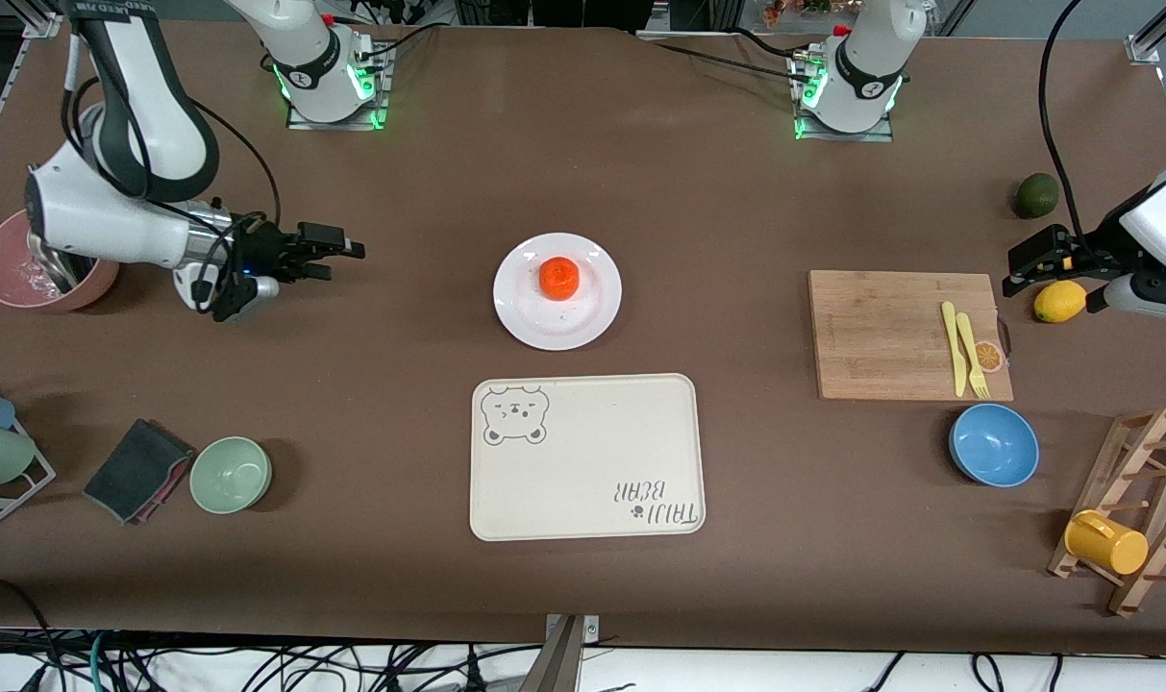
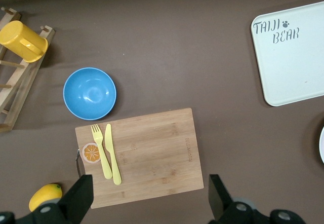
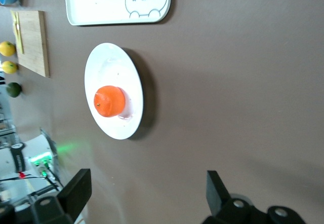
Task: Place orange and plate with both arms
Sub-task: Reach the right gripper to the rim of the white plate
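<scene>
Next, my right gripper goes to the white plate's rim point(image 1: 497, 293) point(image 3: 141, 108) on the side toward the pink bowl and closes there, leaving the orange on top.
The orange point(image 1: 558, 277) sits on the white plate point(image 1: 544, 325) at the table's middle, just farther from the front camera than the bear tray. Both show in the right wrist view, the orange point(image 3: 109, 101) on the plate point(image 3: 109, 67). My right gripper point(image 1: 340, 261) is open and empty, high above bare table toward the right arm's end, apart from the plate point(image 3: 146, 189). My left gripper point(image 1: 1015, 271) is open and empty, over the cutting board's edge beside a lemon point(image 2: 149, 198).
A cream bear tray point(image 1: 583, 457) lies nearer the front camera than the plate. A cutting board point(image 1: 890, 332) holds yellow cutlery. A blue bowl point(image 1: 993, 444), lemon point(image 1: 1059, 301), avocado point(image 1: 1036, 195), mug rack point(image 1: 1135, 519), green bowl point(image 1: 230, 474) and pink bowl point(image 1: 6, 269) stand around.
</scene>
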